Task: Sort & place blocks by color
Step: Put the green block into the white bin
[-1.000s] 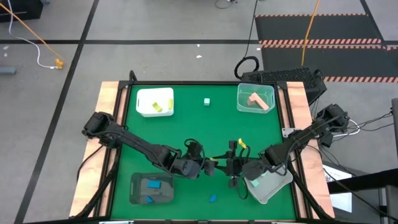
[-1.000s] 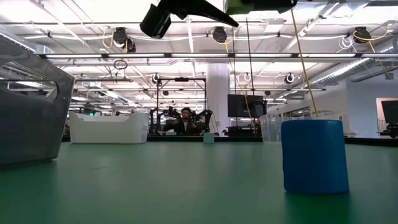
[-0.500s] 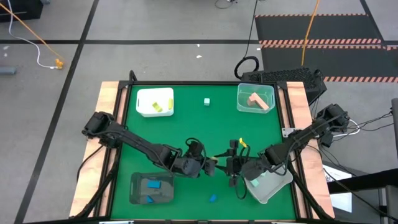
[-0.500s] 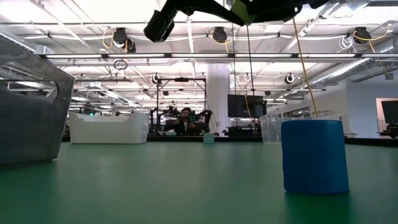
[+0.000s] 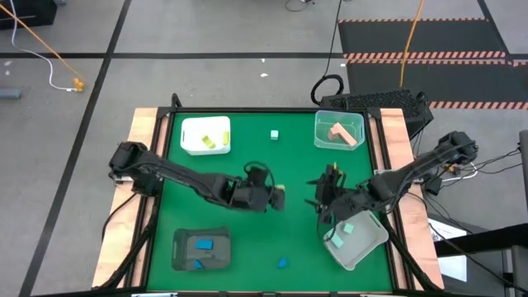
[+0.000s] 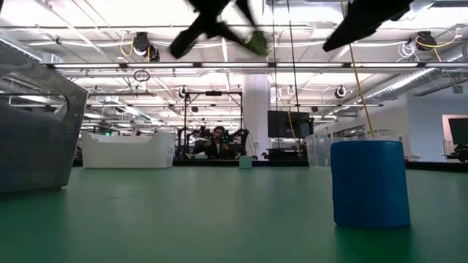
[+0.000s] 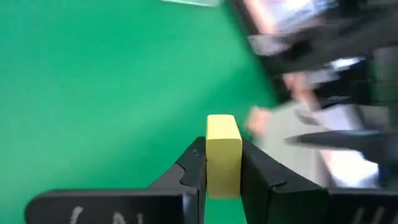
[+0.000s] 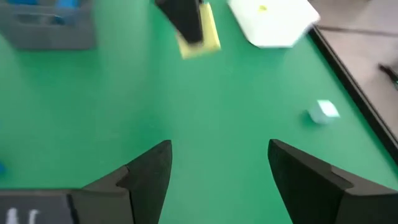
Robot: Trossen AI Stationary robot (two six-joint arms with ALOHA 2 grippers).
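Observation:
I should release the yellow block, which is above mid-table now, from my left gripper in the white tray's near corner [image 5: 195, 146] beside the wooden side rail.
My left gripper [image 5: 277, 198] is above mid-table, shut on a yellow block [image 7: 223, 152], which also shows blurred in the low view [image 6: 257, 43]. My right gripper [image 8: 217, 168] is open a little to its right [image 5: 324, 198], holding nothing. A mint cube [image 5: 274, 134] rests on the mat near the far edge. A blue block [image 5: 282, 263] stands near the near edge, large in the low view [image 6: 369, 183]. Yellow blocks lie in the white tray [image 5: 205, 134], a pink one in the clear tray [image 5: 339, 130], blue ones in the dark tray [image 5: 202, 249], two mint ones in the pale tray [image 5: 355, 241]. My left gripper pinches the yellow block by its two opposite side faces [image 7: 209, 167], one finger on each. The block's far end sticks out beyond the fingertips. It is lifted clear of the mat.
The four trays sit near the mat's corners, with open green mat [image 5: 272, 165] between them. The table's wooden side rails [image 5: 142, 157] flank the mat. A person sits far off in the room behind [image 6: 218, 143].
The two grippers, which met tip to tip over the near middle of the mat, have drawn apart. The left one has moved toward the far edge with the yellow block. The right one has backed off toward the right and far.

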